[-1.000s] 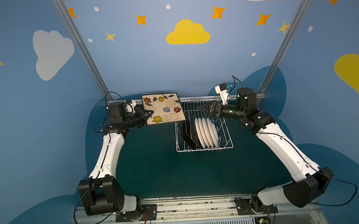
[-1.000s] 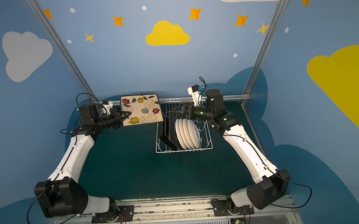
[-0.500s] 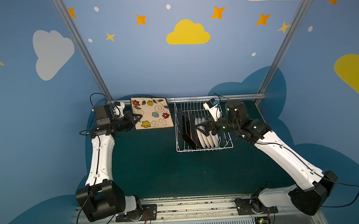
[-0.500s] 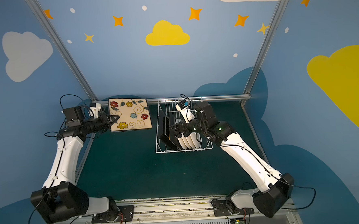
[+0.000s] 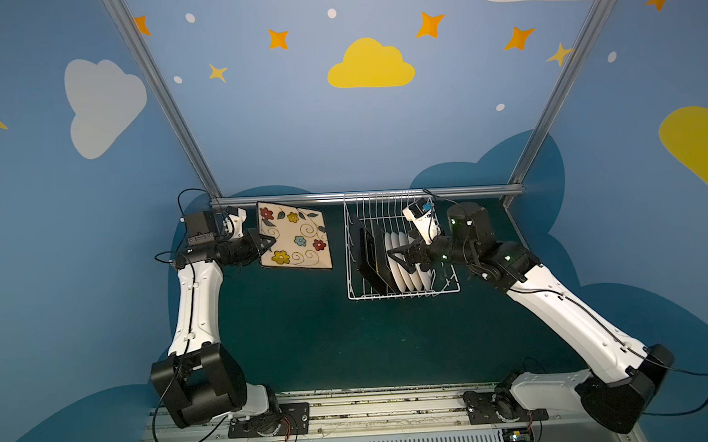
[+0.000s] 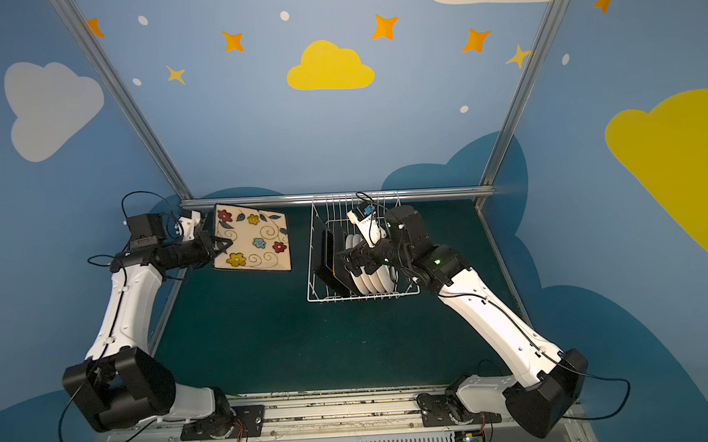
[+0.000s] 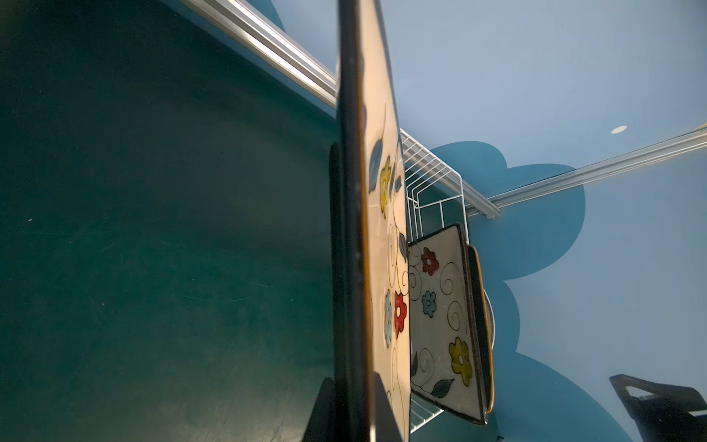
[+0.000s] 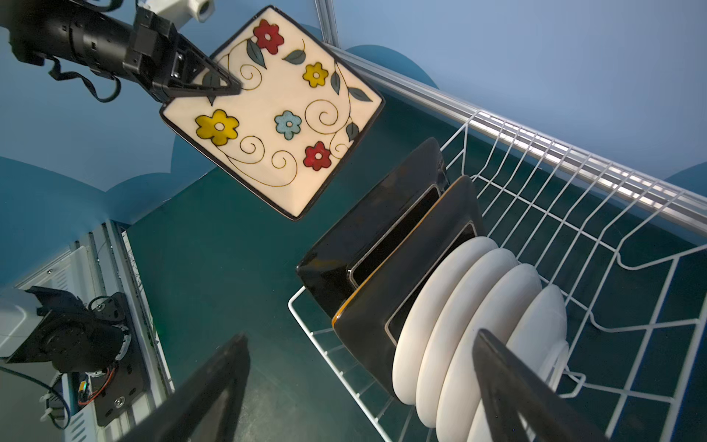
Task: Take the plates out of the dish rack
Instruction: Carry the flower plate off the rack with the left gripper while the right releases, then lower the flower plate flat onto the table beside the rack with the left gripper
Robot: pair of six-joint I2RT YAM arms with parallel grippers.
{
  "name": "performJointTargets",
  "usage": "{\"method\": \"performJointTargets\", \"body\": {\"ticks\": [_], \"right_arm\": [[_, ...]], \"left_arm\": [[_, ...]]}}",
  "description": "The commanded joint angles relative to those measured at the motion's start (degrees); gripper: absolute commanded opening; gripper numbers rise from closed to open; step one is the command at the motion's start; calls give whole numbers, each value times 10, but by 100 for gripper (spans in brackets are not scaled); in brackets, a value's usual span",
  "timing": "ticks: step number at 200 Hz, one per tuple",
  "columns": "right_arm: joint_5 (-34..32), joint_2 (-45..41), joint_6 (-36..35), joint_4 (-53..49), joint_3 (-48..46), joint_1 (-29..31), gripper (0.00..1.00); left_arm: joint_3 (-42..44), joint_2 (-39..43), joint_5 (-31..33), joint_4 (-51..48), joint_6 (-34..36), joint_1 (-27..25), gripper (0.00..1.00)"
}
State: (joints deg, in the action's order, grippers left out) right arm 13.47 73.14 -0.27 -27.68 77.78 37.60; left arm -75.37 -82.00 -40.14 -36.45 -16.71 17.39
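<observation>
My left gripper is holding the square flowered plate. It will let go of it on the green table (image 5: pixel 297 257) between the dish rack and the left side of the table.
My left gripper (image 5: pixel 268 244) is shut on the edge of a square plate with a cream flowered face (image 5: pixel 297 241), holding it face up above the table, left of the dish rack (image 5: pixel 402 295). In the left wrist view this plate (image 7: pixel 352 229) is edge-on between my fingers. The white wire rack holds two black-backed square plates (image 8: pixel 382 229) and several round white plates (image 8: pixel 459 325), all on edge. My right gripper (image 8: pixel 359 338) hangs open just above that row, with nothing between its fingers. It shows in both top views (image 6: pixel 346 264).
The rack stands against the back rail (image 5: pixel 367 196) at the middle. Dark green table (image 5: pixel 329 335) lies open in front of the rack and under the held plate. The side walls stand close to both arms.
My left gripper carried the flowered plate leftward away from the rack and a little lower. My right gripper came down from the rack's far end to just over the plates, still open.
</observation>
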Motion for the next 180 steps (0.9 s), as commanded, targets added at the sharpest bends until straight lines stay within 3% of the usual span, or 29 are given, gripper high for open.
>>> {"method": "performJointTargets", "body": {"ticks": [1, 88, 180], "right_arm": [[-5, -10, -5, 11, -8, 3, 91], [-11, -16, 14, 16, -17, 7, 91], [-23, -7, 10, -5, -1, 9, 91]], "left_arm": [[14, 14, -64, 90, 12, 2, 3], [-27, -87, -58, 27, 125, 14, 3], [-49, -223, -108, 98, 117, 23, 3]]}}
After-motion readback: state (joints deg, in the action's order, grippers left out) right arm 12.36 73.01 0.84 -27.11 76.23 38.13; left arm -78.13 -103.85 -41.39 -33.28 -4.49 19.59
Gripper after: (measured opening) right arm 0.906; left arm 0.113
